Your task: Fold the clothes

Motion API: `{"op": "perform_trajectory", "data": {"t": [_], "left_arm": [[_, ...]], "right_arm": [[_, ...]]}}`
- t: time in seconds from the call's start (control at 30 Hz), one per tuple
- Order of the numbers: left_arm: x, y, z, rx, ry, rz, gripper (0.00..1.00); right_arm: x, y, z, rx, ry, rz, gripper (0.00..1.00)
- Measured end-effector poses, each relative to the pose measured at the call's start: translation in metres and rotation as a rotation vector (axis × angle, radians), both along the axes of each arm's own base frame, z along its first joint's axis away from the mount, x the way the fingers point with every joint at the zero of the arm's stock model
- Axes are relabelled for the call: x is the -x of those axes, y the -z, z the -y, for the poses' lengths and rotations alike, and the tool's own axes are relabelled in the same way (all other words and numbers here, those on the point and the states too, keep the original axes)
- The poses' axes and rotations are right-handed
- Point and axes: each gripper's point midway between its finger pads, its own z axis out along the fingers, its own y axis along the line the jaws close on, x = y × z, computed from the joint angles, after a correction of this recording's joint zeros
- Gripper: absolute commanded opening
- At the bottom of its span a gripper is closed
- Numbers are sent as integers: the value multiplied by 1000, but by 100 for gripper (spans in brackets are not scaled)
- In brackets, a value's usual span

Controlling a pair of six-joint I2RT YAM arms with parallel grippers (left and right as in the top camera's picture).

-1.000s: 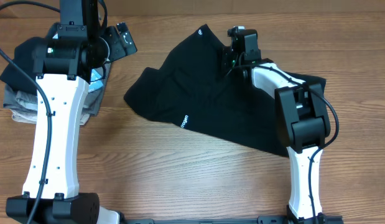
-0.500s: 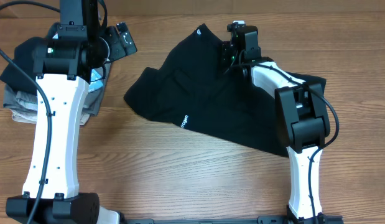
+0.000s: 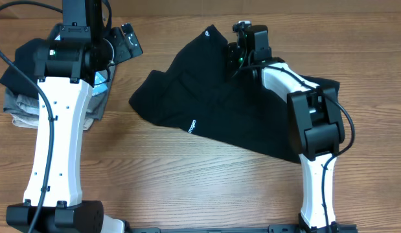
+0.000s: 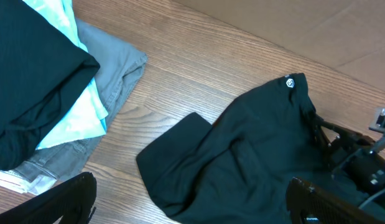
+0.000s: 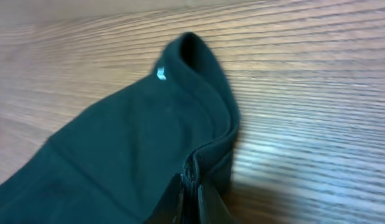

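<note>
The robot's right gripper needs to release the back-edge fold on the T-shirt's body (image 3: 205,100), slightly behind the small white lettering.
The clothes, a black T-shirt (image 3: 213,107), lie crumpled across the middle of the wooden table, with small white lettering near the front edge. My right gripper (image 3: 234,57) is shut on a fold of the T-shirt's (image 5: 136,143) back edge, near a small white mark. The cloth is pinched between the right gripper's (image 5: 192,186) two fingers. My left gripper (image 4: 192,205) hangs open above the table at the back left, with the T-shirt (image 4: 254,155) below and to its right. Its fingers (image 4: 68,199) hold nothing.
A pile of folded garments (image 3: 19,107) lies at the far left: grey, beige and a light-blue one (image 4: 74,118), with a dark piece (image 4: 30,81) on top. Bare wood table (image 3: 187,181) lies in front of the T-shirt.
The right gripper has closed onto the shirt's back edge and shifted slightly left and back. The left arm has not moved.
</note>
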Motion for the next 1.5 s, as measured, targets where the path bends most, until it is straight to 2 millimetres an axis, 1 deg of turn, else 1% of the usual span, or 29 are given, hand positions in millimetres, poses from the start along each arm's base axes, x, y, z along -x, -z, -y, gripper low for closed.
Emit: {"op": "perform_trajectory", "data": {"t": [0.13,0.17,0.2,0.27,0.33,0.37,0.47,0.57,0.67,0.83,0.9,1.03,1.1,1.2,1.4,1.5], "left_arm": [[0,0,0,0,0,0,100],[0,0,0,0,0,0,100],[0,0,0,0,0,0,100],[0,0,0,0,0,0,100],[0,0,0,0,0,0,100],[0,0,0,0,0,0,100],[0,0,0,0,0,0,100],[0,0,0,0,0,0,100],[0,0,0,0,0,0,100],[0,0,0,0,0,0,100],[0,0,0,0,0,0,100],[0,0,0,0,0,0,100],[0,0,0,0,0,0,100],[0,0,0,0,0,0,100],[0,0,0,0,0,0,100],[0,0,0,0,0,0,100]], "right_arm": [[13,-23,-13,19,-76,8,4],[19,-33,-19,29,-111,15,4],[23,-39,-24,32,-132,21,4],[36,-52,-37,46,-202,22,4],[48,-57,-48,54,-255,11,4],[57,-57,-53,57,-288,-4,4],[85,-44,-67,78,-383,-87,4],[117,-26,-74,115,-464,-191,4],[142,-16,-79,144,-526,-260,4],[169,-8,-86,176,-593,-328,4],[175,-6,-86,184,-608,-345,4],[186,-2,-82,201,-623,-388,18],[190,1,-79,211,-622,-413,30],[195,3,-75,223,-617,-442,43],[195,2,-73,230,-619,-439,56],[190,-10,-70,229,-587,-424,55]]}}
